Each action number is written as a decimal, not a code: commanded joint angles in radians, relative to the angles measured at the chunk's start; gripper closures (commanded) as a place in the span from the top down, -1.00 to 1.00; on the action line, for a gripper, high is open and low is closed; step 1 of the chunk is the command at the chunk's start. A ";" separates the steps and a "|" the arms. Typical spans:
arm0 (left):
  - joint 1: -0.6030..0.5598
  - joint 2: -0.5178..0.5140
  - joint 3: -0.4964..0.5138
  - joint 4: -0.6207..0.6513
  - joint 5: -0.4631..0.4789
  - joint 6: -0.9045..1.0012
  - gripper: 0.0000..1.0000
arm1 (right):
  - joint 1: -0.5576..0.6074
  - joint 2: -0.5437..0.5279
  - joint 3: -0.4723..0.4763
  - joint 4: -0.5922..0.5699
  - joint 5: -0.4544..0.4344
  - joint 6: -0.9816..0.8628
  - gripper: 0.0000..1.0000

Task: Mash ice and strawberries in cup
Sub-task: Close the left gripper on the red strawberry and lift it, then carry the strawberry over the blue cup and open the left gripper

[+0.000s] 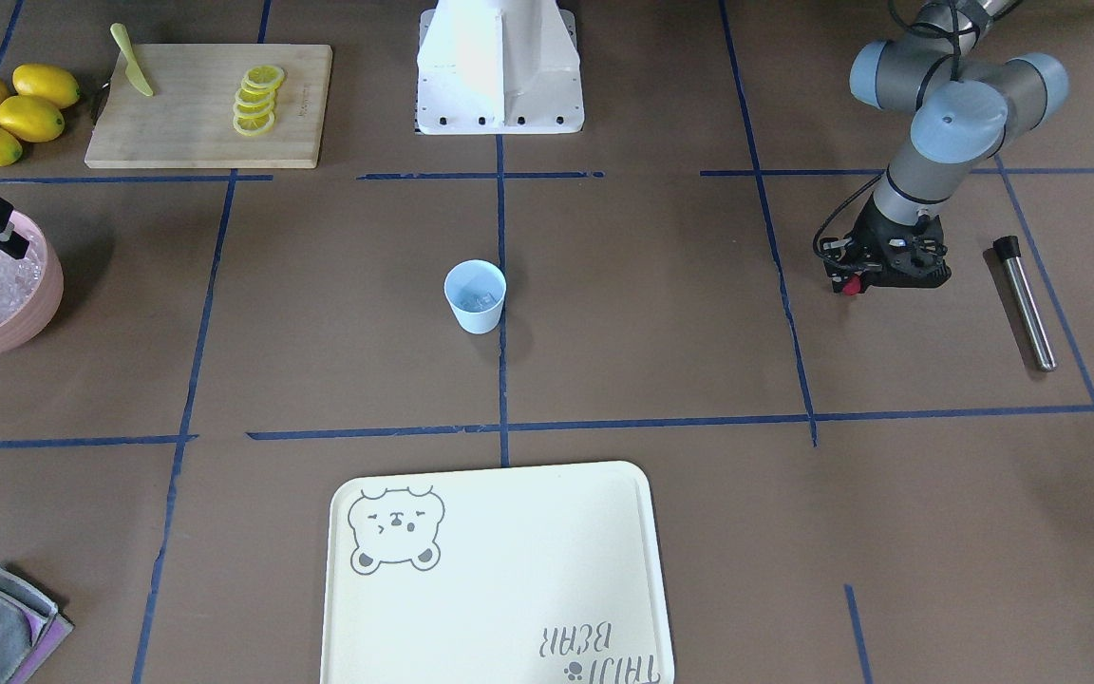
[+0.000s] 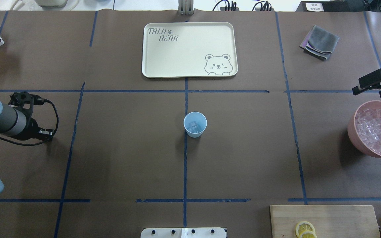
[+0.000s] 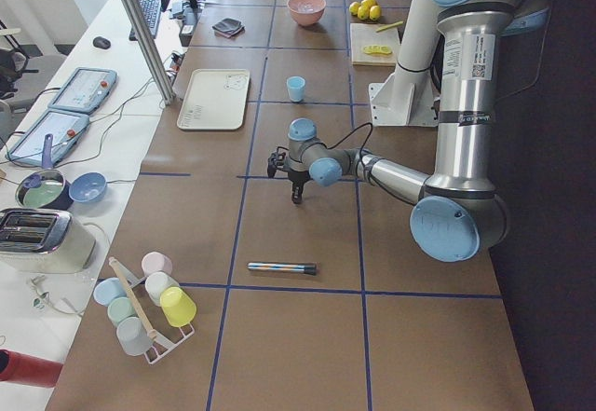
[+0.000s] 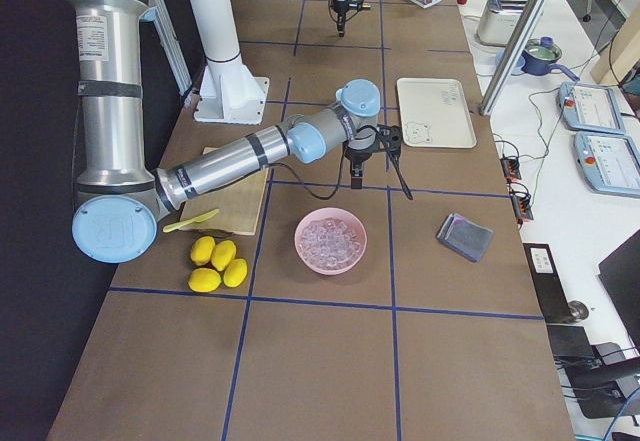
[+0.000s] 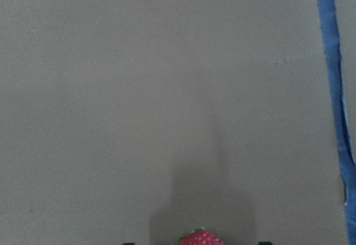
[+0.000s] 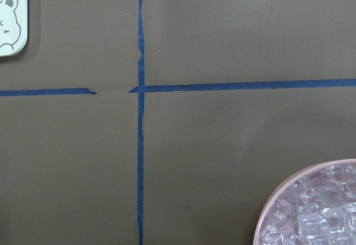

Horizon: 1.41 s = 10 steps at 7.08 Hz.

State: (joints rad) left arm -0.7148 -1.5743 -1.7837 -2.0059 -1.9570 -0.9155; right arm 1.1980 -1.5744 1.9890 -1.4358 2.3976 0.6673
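Observation:
My left gripper will release the red strawberry on top of the clear ice cubes in the light blue cup (image 1: 478,294). The strawberry is now still on the table, between my open fingers.
The light blue cup (image 1: 476,313) stands at the table's middle and also shows in the overhead view (image 2: 195,129). It holds a few clear ice cubes (image 2: 193,125). More ice (image 2: 377,132) fills the pink bowl (image 2: 352,132). The red strawberry (image 5: 201,238) sits between my left gripper's fingers, low over the table far from the cup; it shows red in the front view (image 1: 853,285). The left gripper (image 1: 875,275) points down, and its fingertips stand wider than the berry. My right gripper (image 2: 367,91) hovers beside the bowl's far rim, open and empty.
A metal rod with a black tip (image 1: 1027,304) lies beside the left arm. A cream bear tray (image 2: 177,56) lies in front of the cup, with a grey cloth (image 2: 319,42) near it. A cutting board (image 1: 196,123) carries lemon slices and a knife, with whole lemons (image 1: 6,114) beside it.

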 commanded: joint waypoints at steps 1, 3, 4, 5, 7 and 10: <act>0.000 -0.044 -0.046 0.001 -0.008 -0.038 -1.00 | 0.000 0.002 0.001 0.000 0.000 0.000 1.00; 0.017 -0.239 -0.057 0.007 -0.013 -0.298 -1.00 | -0.002 0.002 -0.004 0.000 0.000 0.000 1.00; 0.108 -0.348 -0.045 0.007 -0.010 -0.427 -1.00 | -0.002 0.008 -0.012 0.000 0.000 0.000 1.00; 0.179 -0.477 0.002 0.007 0.001 -0.510 -1.00 | -0.002 0.011 -0.016 0.001 0.000 0.000 1.00; 0.190 -0.607 0.053 -0.046 0.083 -0.614 -1.00 | -0.002 0.011 -0.016 0.002 0.000 0.000 1.00; 0.245 -0.631 0.163 -0.266 0.183 -0.615 -0.98 | -0.002 0.002 -0.015 0.003 0.000 0.000 1.00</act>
State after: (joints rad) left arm -0.4889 -2.1869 -1.6641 -2.2172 -1.8115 -1.5287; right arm 1.1965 -1.5688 1.9735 -1.4332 2.3976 0.6673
